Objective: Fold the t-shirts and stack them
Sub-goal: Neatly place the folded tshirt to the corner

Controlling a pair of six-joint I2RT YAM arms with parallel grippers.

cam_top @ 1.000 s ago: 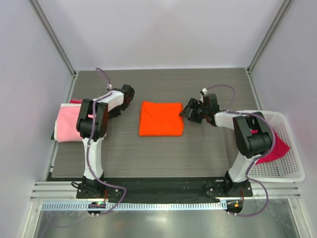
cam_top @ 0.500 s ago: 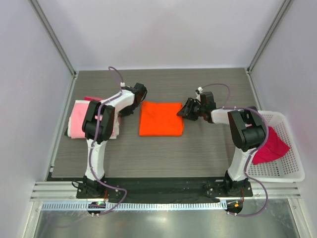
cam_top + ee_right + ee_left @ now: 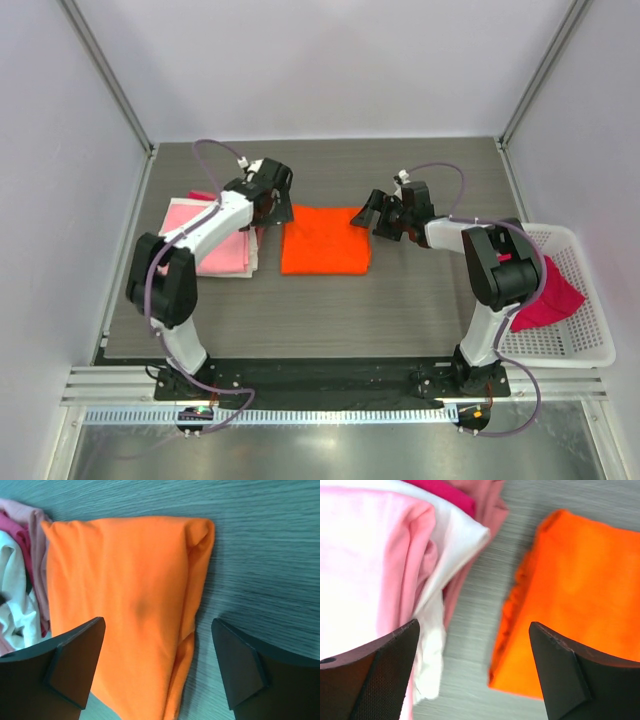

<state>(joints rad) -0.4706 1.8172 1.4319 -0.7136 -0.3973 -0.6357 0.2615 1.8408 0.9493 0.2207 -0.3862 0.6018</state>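
The orange t-shirt has a side edge (image 3: 290,226) (image 3: 537,555) that faces the stack. My left gripper closes on it next, close to the t-shirt's far corner.
A folded bright orange t-shirt (image 3: 325,238) lies mid-table. Just left of it sits a stack of folded t-shirts, with a light pink t-shirt (image 3: 205,242) on top. In the left wrist view the light pink t-shirt (image 3: 365,565) lies over the white t-shirt (image 3: 457,537) and the dark pink-red t-shirt (image 3: 445,490). My left gripper (image 3: 272,203) (image 3: 474,625) is open over the gap between the stack and the orange t-shirt (image 3: 585,590), holding nothing. My right gripper (image 3: 373,212) (image 3: 159,621) hangs open above the right edge of the orange t-shirt (image 3: 125,590). A magenta t-shirt (image 3: 555,295) lies in the basket.
The white lattice basket (image 3: 592,352) stands at the table's right edge beside the right arm's base. Grey walls and metal posts close in the table on three sides. Bare table shows behind the shirts and in front of them.
The stack has slid a short way to the right with the left arm and now lies beside the orange t-shirt. The left gripper has let go. The right gripper edged slightly left.
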